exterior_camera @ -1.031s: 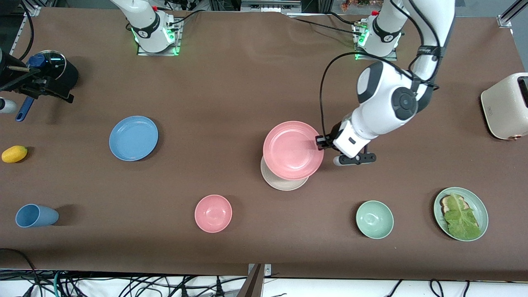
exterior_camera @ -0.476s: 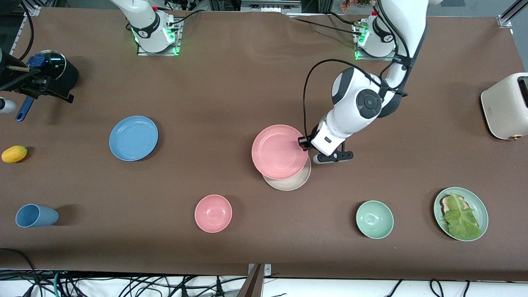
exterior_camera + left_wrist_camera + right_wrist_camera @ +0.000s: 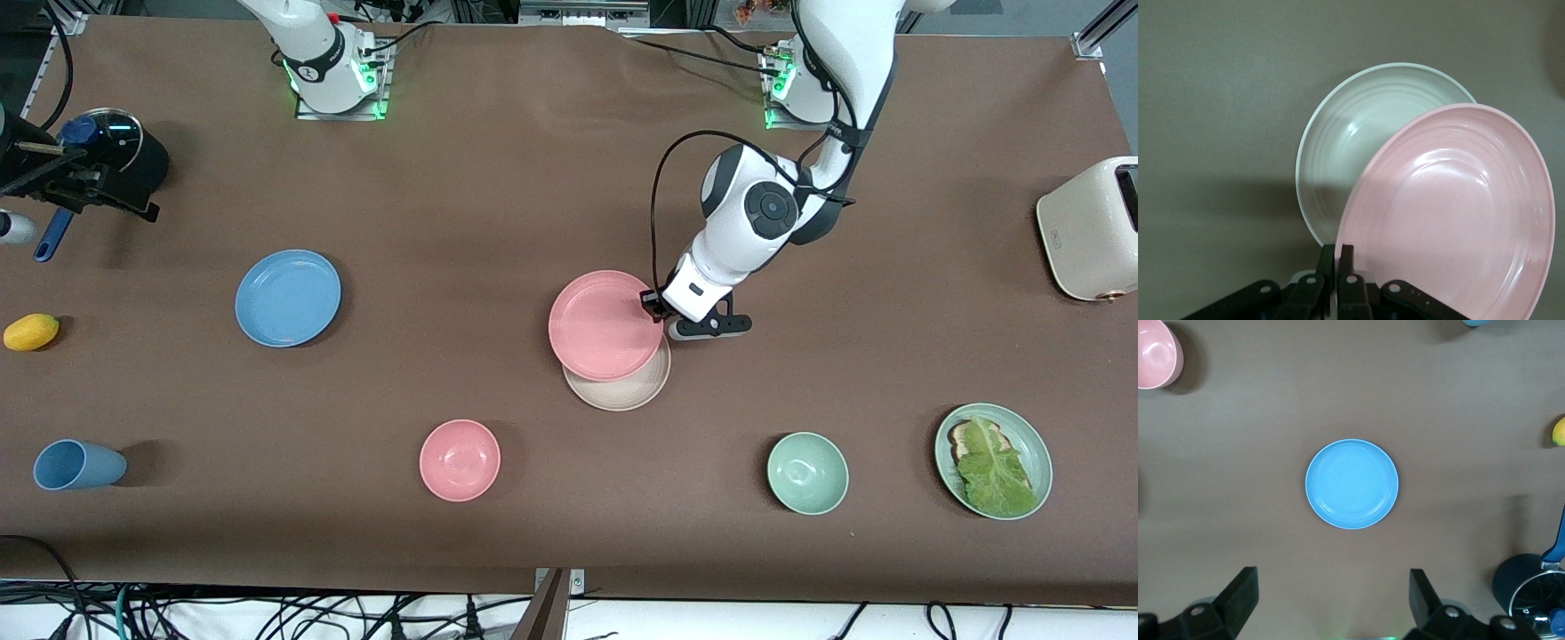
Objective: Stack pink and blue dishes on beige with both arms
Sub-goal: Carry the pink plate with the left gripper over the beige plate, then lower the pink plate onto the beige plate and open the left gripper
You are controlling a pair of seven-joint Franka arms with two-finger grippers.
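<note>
I need to let go of the pink plate with my left gripper squarely on the middle of the beige plate (image 3: 616, 358) (image 3: 1391, 159).
My left gripper (image 3: 655, 307) is shut on the rim of the pink plate (image 3: 600, 324), at the edge toward the left arm's end. The plate hangs low over the beige plate (image 3: 627, 391), offset from it and covering its farther part. Whether the two touch, I cannot tell. The left wrist view shows the pink plate (image 3: 1451, 213) overlapping the beige plate (image 3: 1351, 153), with my left gripper (image 3: 1337, 257) clamped on the pink rim. The blue plate (image 3: 287, 298) lies flat toward the right arm's end. High over the blue plate (image 3: 1351, 483), my right gripper (image 3: 1333, 579) is open and holds nothing.
A pink bowl (image 3: 460, 460), a green bowl (image 3: 807, 473), a green plate with lettuce (image 3: 993, 460) and a lying blue cup (image 3: 76, 465) line the near side. A toaster (image 3: 1093, 227) stands at the left arm's end. A yellow fruit (image 3: 31, 332) and a black pot (image 3: 107, 156) are at the other.
The left arm has carried the pink plate a little toward the right arm's end and lowered it over the beige plate. The blue plate has stayed in place.
</note>
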